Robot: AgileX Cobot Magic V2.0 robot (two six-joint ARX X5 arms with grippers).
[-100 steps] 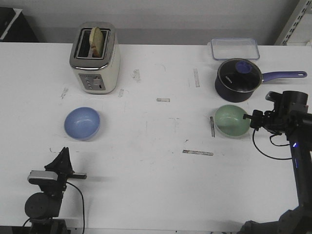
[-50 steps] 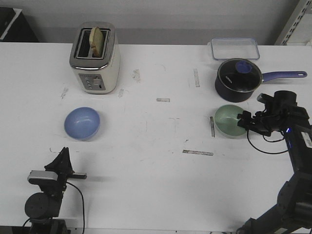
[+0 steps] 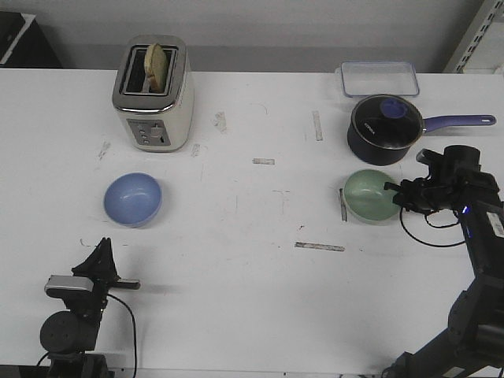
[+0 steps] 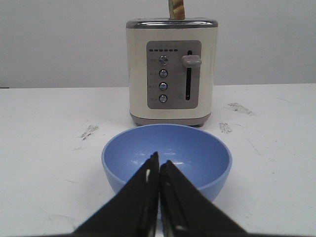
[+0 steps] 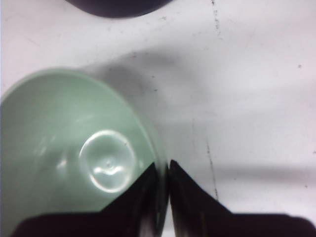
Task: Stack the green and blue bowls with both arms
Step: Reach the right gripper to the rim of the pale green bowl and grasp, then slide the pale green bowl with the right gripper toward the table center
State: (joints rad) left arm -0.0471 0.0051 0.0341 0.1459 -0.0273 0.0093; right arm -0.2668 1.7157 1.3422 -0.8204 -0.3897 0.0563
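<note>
I will use my right gripper to set the green bowl down and let go of it in the middle of the table (image 3: 264, 205), just in front of the short grey tape strip.
The pale green bowl (image 3: 367, 195) sits right of the table's middle, just in front of the saucepan. My right gripper (image 3: 391, 190) is shut on its right rim; in the right wrist view one finger is inside the green bowl (image 5: 64, 148) and one outside, the right gripper (image 5: 163, 169) pinching the wall. The light blue bowl (image 3: 132, 198) sits at the left, in front of the toaster. My left gripper (image 3: 102, 246) is low near the table's front edge, shut and empty, short of the blue bowl (image 4: 197, 148); its tips (image 4: 159, 162) point at the bowl.
A cream toaster (image 3: 153, 94) with bread in it stands behind the blue bowl, and shows in the left wrist view (image 4: 170, 69). A dark navy saucepan (image 3: 383, 130) with a glass lid and long handle stands just behind the green bowl. A clear container (image 3: 379, 77) lies at the back right.
My right gripper has moved left onto the green bowl's right rim and shut on it; the bowl has shifted slightly left. The left arm has not moved.
</note>
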